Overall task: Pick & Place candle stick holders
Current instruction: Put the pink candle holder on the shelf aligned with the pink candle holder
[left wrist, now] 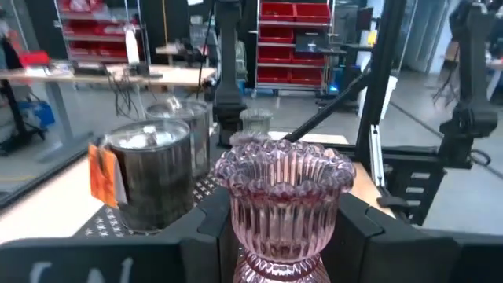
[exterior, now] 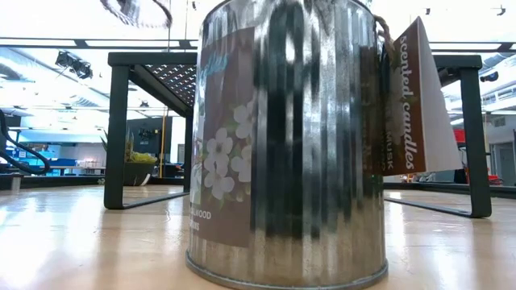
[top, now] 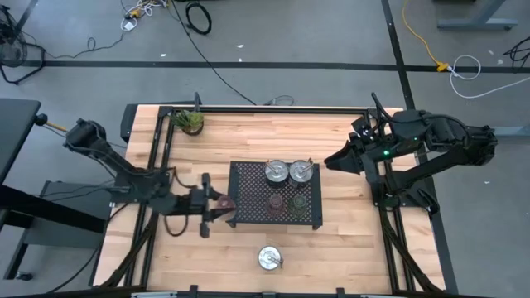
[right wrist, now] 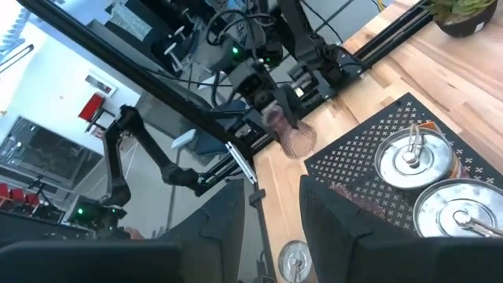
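I should set the reddish tinted holder with my left gripper on the tray (top: 250, 199) beside the reddish-brown glass holder.
My left gripper (top: 220, 204) is shut on a reddish tinted glass holder (left wrist: 283, 196) with a scalloped rim, at the left edge of the black mesh tray (top: 248, 217). On the tray stand two silver metal cups (top: 276, 172) (top: 301, 172), a reddish-brown glass holder (top: 276, 201) and an olive-green one (top: 298, 204). A third silver cup (top: 269, 258) stands on the table near the front edge; it fills the low view (exterior: 286, 145). My right gripper (top: 331, 160) is open and empty at the tray's far right, above the table. My left gripper pinches the glass holder's ribbed body (left wrist: 236, 224), below its flared rim, between the two fingers (left wrist: 363, 229). The fingers come level from the table's left. The holder stands upright in the hold beside the tray's left edge (right wrist: 292, 135); its base is in sight.
A small green plant in a pot (top: 190, 122) stands at the far left corner. The tray stands raised on dark legs (exterior: 117, 129). Black frame rails (top: 157, 149) run along the table's sides. Bare wood lies before the tray and to its right.
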